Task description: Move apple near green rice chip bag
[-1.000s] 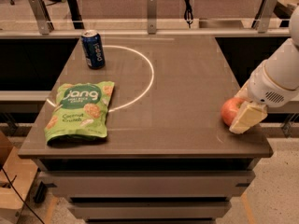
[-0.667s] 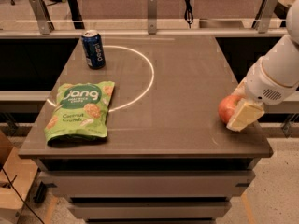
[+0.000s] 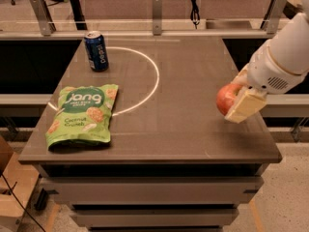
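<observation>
I will let go of the apple on the brown table (image 3: pixel 122 128) next to the green rice chip bag, near the front edge.
The red-orange apple (image 3: pixel 226 98) is held in my gripper (image 3: pixel 236 102) above the right side of the brown table (image 3: pixel 183 81). A cream-coloured finger (image 3: pixel 245 107) covers the apple's right side. The white arm comes in from the upper right. The green rice chip bag (image 3: pixel 83 114) lies flat near the table's front left, far to the left of the apple.
A dark blue drink can (image 3: pixel 96 50) stands upright at the table's back left. A white arc (image 3: pixel 150 76) is marked on the tabletop. Metal rails and posts run behind the table. The table's right edge lies just beside the gripper.
The gripper has lifted the apple a little higher above the table and shifted it slightly left. The bag and the can have not moved.
</observation>
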`<state>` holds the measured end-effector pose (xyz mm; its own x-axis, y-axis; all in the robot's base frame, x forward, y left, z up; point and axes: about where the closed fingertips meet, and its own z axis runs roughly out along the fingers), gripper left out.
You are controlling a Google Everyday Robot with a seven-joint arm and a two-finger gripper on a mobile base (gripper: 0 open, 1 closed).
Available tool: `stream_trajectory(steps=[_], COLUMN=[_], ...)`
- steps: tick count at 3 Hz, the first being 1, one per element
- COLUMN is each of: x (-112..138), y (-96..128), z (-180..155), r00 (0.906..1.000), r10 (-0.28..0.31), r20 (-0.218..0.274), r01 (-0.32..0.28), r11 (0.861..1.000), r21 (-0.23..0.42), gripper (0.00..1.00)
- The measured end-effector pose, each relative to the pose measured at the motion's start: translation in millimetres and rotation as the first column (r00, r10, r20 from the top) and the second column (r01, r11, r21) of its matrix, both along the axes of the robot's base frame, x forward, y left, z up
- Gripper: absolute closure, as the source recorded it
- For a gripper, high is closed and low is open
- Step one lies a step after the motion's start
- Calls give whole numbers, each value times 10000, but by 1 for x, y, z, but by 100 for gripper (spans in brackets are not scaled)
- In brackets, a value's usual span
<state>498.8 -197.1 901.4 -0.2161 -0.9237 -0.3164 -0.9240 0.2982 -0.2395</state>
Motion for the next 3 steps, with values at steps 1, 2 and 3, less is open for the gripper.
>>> stream_trajectory(steps=[1, 2, 3], x=[0, -9, -23], y=[0, 41, 99], z=[0, -12, -22], r00=[10000, 9956, 9752], r10=[3, 917, 2186], r20=[-1, -211, -362], r01=[-3, -910, -2151], r11=[10000, 9954, 9731], r21=[1, 293, 820], gripper=[100, 100, 100])
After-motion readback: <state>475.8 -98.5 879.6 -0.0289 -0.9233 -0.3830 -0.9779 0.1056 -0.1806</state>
